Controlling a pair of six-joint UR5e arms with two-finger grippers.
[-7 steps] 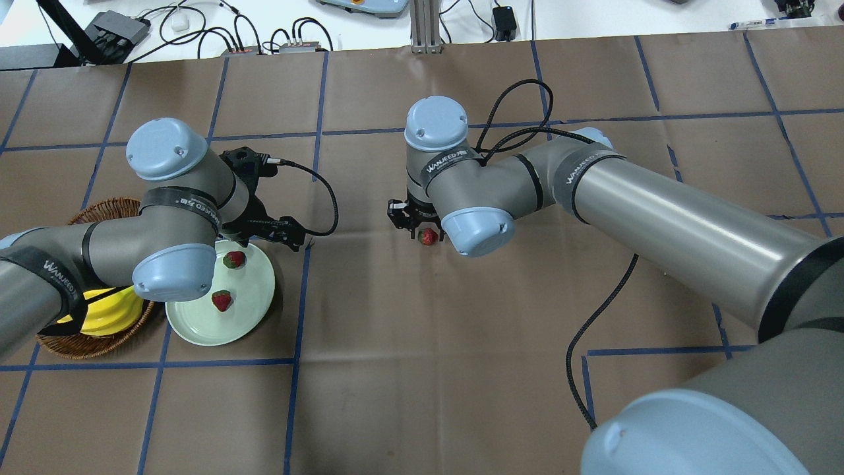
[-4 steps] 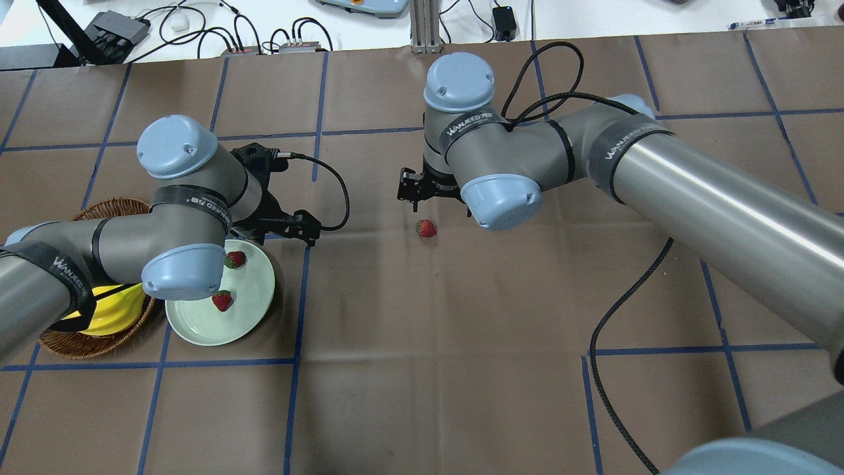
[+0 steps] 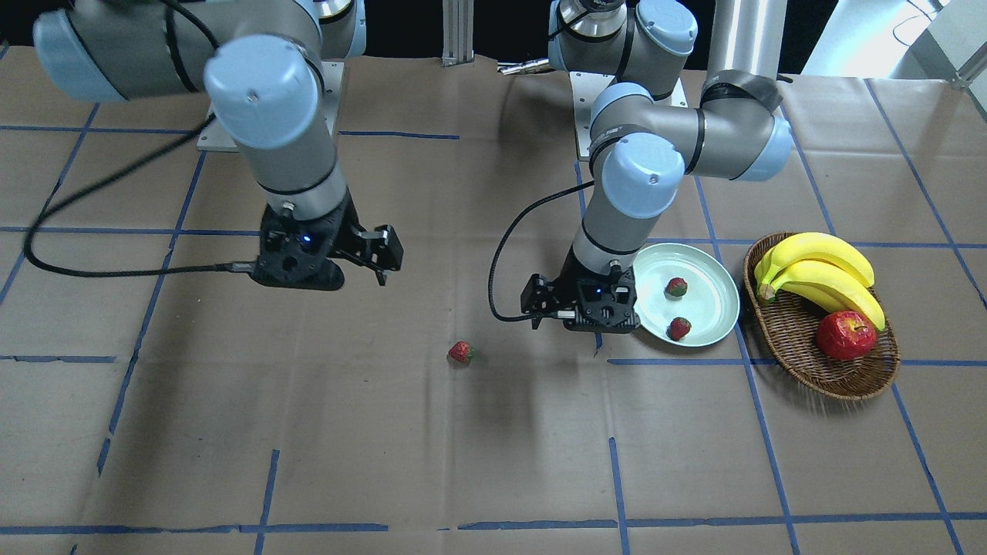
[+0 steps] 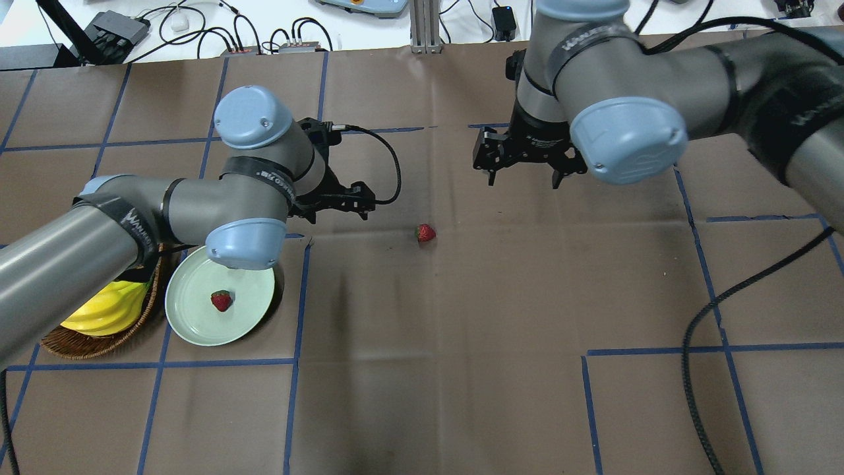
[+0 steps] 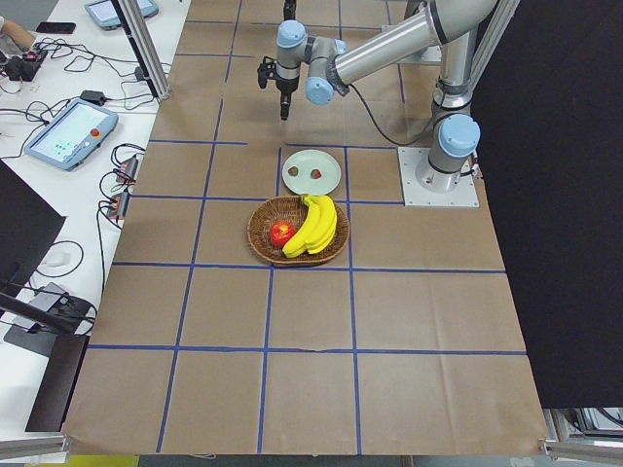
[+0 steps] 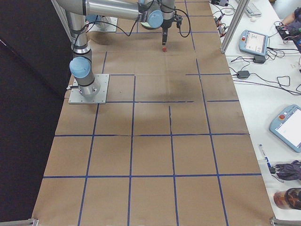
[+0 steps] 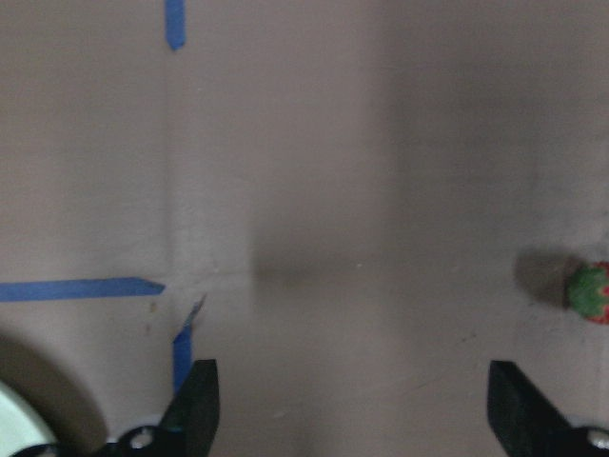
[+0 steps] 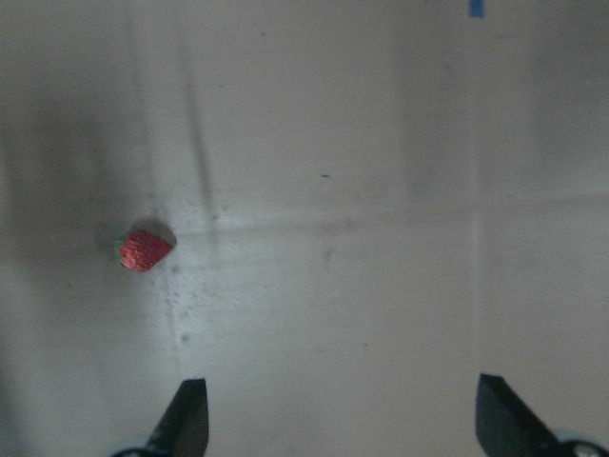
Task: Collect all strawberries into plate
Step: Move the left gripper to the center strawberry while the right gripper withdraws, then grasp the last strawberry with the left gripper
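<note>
Next, I close my left gripper lengthwise on the body of the lone strawberry (image 3: 460,352) (image 7: 596,293) on the brown paper, from its leaves to its pointed end.
One strawberry (image 4: 425,232) lies alone on the brown paper mid-table; it also shows in the front view (image 3: 460,352), the left wrist view (image 7: 592,290) and the right wrist view (image 8: 143,250). Two more strawberries (image 3: 676,287) (image 3: 679,327) lie in the mint-green plate (image 3: 713,281); overhead, only one (image 4: 221,300) shows in the plate (image 4: 191,330), the other hidden under my left arm. My left gripper (image 4: 359,201) (image 7: 352,419) is open and empty, between plate and lone strawberry. My right gripper (image 4: 522,179) (image 8: 343,428) is open and empty, raised beyond the strawberry.
A wicker basket (image 3: 817,374) with bananas (image 3: 825,270) and a red apple (image 3: 846,335) stands right beside the plate, on the side away from the lone strawberry. Black cables (image 4: 699,316) trail across the paper by my right arm.
My right gripper has left the strawberry lying on the table and has risen and drawn back to the right. My left gripper has moved from over the plate towards the table's middle.
</note>
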